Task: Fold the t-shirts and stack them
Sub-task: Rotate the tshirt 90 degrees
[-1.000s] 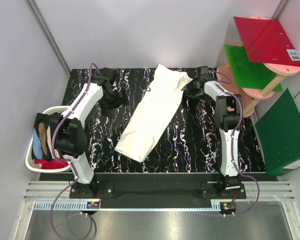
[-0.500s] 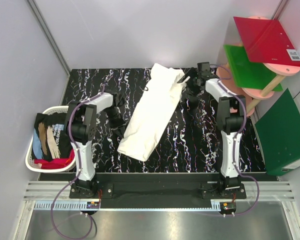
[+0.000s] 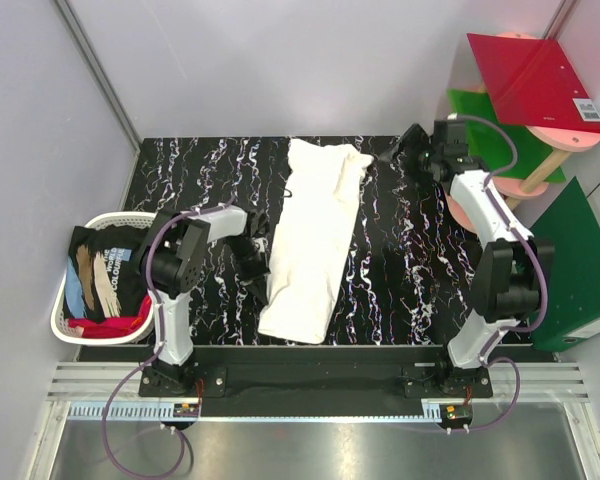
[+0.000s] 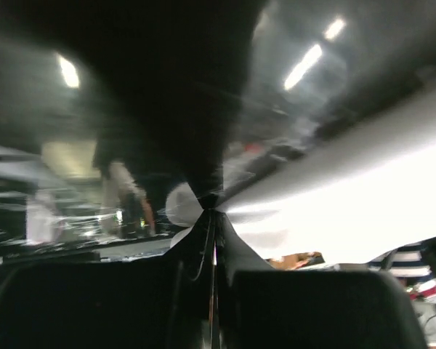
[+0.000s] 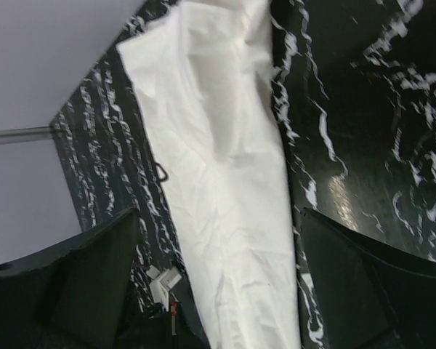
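Observation:
Next, my left gripper straightens the t-shirt, as its near end slants toward that gripper, and opens before both grippers take the t-shirt's near corners (image 3: 322,337).
A cream-white t-shirt (image 3: 315,235), folded into a long strip, lies nearly lengthwise on the black marbled table (image 3: 410,270). My left gripper (image 3: 260,268) sits low at the strip's left edge. In the left wrist view its jaws (image 4: 212,211) are pressed together, with white cloth (image 4: 349,196) spreading from their tip. My right gripper (image 3: 405,150) hovers open at the back right, apart from the shirt's top corner. The right wrist view looks down the white strip (image 5: 225,182) between wide-spread fingers (image 5: 94,254). More t-shirts, black with tan streaks (image 3: 95,265) and red (image 3: 115,325), fill the basket.
A white laundry basket (image 3: 110,218) stands off the table's left edge. At the right, a red board (image 3: 535,80) and a green board (image 3: 500,135) rest on a pink stand (image 3: 515,190). Another green board (image 3: 570,265) leans nearby. Walls close in the back and sides.
The right gripper opened, let go of the shirt's top corner and drew back to the right. The left gripper came down to the shirt's left edge and shut. The shirt swung from diagonal to nearly straight.

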You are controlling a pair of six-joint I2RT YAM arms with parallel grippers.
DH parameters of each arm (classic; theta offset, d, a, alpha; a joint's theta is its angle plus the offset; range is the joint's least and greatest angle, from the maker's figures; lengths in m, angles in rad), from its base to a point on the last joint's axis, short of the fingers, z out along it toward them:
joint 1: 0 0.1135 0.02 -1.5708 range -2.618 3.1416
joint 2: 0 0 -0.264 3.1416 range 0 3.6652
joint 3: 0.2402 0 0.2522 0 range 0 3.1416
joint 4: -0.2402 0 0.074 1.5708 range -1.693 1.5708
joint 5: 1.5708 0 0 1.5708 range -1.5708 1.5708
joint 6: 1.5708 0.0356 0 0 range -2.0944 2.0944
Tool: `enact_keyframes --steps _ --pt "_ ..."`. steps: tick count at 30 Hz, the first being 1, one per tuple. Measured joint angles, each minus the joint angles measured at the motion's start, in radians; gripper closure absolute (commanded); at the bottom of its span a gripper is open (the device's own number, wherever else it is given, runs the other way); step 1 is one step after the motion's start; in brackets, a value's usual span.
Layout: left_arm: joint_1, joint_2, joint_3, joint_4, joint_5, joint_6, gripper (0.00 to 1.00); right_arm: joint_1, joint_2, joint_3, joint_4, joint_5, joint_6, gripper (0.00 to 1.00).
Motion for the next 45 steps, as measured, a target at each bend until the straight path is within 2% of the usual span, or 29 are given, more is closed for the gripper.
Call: enact_keyframes --steps 5,12,18,19,21,22,24,25,28,33,37,45 --pt "-0.062 -0.018 -0.035 0.058 0.061 0.014 0.98 0.002 -0.12 -0.224 -0.072 0.001 -0.006 0.0" --pt "-0.087 -0.016 -0.051 0.147 0.157 0.037 0.98 0.002 -0.429 -0.531 -0.169 -0.042 0.058 0.0" --pt "-0.096 0.014 -0.04 0.238 0.264 0.068 0.96 0.002 -0.69 -0.649 -0.276 -0.084 0.102 0.0" --pt "-0.098 0.019 -0.036 0.248 0.278 0.072 0.9 0.002 -0.725 -0.66 -0.296 -0.091 0.106 0.0" --pt "-0.1 0.03 -0.029 0.27 0.301 0.084 0.68 0.002 -0.787 -0.681 -0.328 -0.114 0.112 0.0" --pt "-0.1 0.032 -0.029 0.284 0.307 0.089 0.47 0.002 -0.802 -0.69 -0.338 -0.124 0.114 0.0" --pt "-0.102 0.03 -0.032 0.287 0.337 0.081 0.23 0.002 -0.825 -0.725 -0.351 -0.161 0.119 0.0" --pt "-0.104 0.016 -0.041 0.275 0.356 0.073 0.01 0.002 -0.826 -0.74 -0.356 -0.175 0.119 0.0" --pt "-0.111 -0.095 -0.122 0.256 0.299 0.06 0.01 0.002 -0.813 -0.805 -0.378 -0.238 0.118 0.0" --pt "-0.101 -0.29 -0.293 0.22 0.101 0.042 0.01 0.002 -0.806 -0.914 -0.409 -0.323 0.097 0.0" --pt "-0.095 -0.341 -0.342 0.222 0.047 0.002 0.01 0.002 -0.791 -0.998 -0.414 -0.377 0.065 0.0" --pt "-0.138 -0.355 -0.369 0.248 0.052 -0.09 0.01 0.002 -0.745 -1.101 -0.353 -0.457 0.037 0.0"
